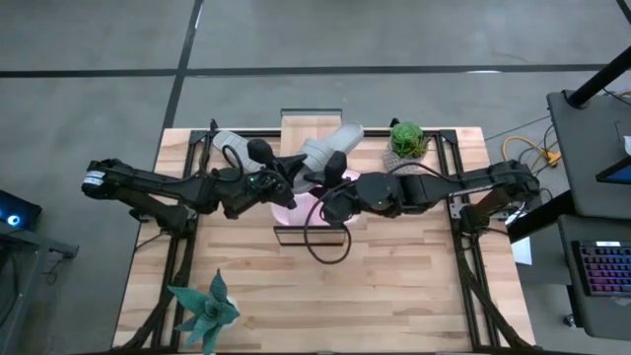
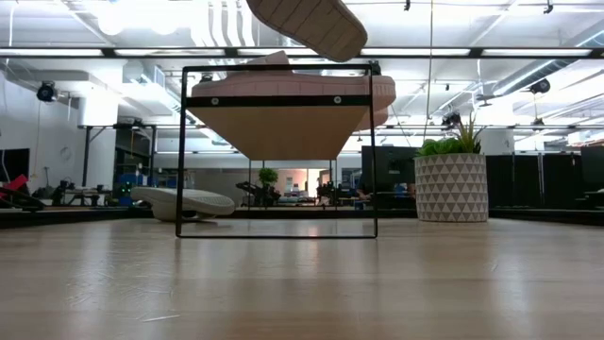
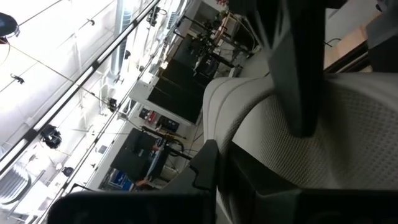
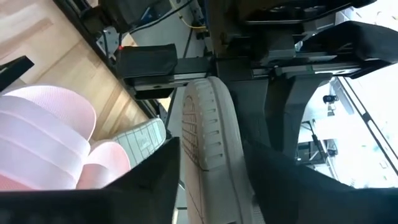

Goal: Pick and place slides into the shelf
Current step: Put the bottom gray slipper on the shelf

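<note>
The left gripper's finger lies across the grey slide's textured surface, so the robot's right gripper needs to turn the slide before the left gripper takes it by its sole edge (image 4: 225, 127).
One grey slide (image 1: 330, 148) is lifted above the shelf (image 2: 278, 99), between both grippers; the low view shows it high up (image 2: 311, 24). My left gripper (image 1: 286, 177) comes from the table's left, my right gripper (image 1: 330, 187) from the right, and both have this slide between their fingers. The two pale pink slides (image 1: 296, 205) lie on the shelf's plank top (image 2: 283, 90). The second grey slide (image 1: 225, 141) lies sole up and tilted on the table by the far left corner (image 2: 184, 201). My left gripper pinches the lifted grey slide (image 3: 348, 137) between its two fingers; one finger (image 3: 298, 74) lies across the textured surface beside the ribbed strap (image 3: 233, 106). The slide is clear of table and shelf. My right gripper has the same slide's sole edge (image 4: 205, 137) between its two fingers (image 4: 152, 180), seen edge-on. The left gripper grips the slide farther along. The slide hangs in the air, tilted.
A potted green plant (image 1: 407, 138) stands at the far right of the table (image 2: 451, 179). A spiky teal plant (image 1: 205, 308) sits at the near left corner. Black frame rails (image 1: 182, 247) run along both table sides. Bare wood lies near the front edge (image 1: 375, 296).
</note>
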Robot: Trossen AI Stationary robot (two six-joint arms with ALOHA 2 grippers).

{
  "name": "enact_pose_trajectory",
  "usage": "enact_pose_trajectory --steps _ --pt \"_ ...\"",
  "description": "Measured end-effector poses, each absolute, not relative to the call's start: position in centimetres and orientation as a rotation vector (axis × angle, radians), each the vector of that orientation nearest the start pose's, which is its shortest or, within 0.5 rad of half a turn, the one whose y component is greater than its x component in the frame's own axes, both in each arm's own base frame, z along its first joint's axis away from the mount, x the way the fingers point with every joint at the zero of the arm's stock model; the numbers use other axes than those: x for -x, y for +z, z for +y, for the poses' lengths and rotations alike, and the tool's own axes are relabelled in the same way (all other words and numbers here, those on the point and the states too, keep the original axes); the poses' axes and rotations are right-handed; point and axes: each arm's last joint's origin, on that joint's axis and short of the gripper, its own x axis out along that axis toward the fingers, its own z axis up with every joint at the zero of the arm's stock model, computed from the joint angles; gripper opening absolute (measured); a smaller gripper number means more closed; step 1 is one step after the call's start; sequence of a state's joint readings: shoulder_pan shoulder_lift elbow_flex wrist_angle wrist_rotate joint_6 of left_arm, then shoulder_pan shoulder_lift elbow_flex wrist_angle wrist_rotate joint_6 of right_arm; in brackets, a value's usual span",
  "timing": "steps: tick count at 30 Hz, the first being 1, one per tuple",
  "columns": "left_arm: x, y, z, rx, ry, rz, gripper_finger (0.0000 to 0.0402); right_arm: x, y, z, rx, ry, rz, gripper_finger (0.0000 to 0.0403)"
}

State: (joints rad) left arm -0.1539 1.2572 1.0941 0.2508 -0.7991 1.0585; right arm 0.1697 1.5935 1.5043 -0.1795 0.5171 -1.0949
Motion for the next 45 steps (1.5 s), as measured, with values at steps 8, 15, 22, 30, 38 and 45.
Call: enact_pose_trajectory --steps 8,15,22,30,38,45 --pt "-27.8 38.3 -2.4 -0.981 0.598 0.253 0.0000 -36.2 37.9 4.4 1.176 -0.162 0.449 0.0040" --pt "-27.7 38.4 -2.5 -0.978 0.586 0.238 0.0024 -36.1 38.1 4.4 1.177 -0.164 0.445 0.0035" --pt "-26.1 39.0 -2.3 -0.993 0.558 0.263 0.0125 -35.4 38.7 4.2 1.141 -0.174 0.444 0.0035" --pt "-22.1 40.3 -1.8 -0.958 0.549 0.227 0.0206 -32.8 40.4 4.1 1.070 -0.084 0.340 0.0033" --pt "-19.2 39.8 -1.9 -0.865 0.357 0.042 0.0210 -28.6 43.2 4.3 0.962 0.077 -0.012 0.0031" --pt "-19.0 38.3 -2.4 -0.841 0.216 -0.087 0.0210 -26.2 43.2 4.7 0.930 0.234 -0.341 0.0031"
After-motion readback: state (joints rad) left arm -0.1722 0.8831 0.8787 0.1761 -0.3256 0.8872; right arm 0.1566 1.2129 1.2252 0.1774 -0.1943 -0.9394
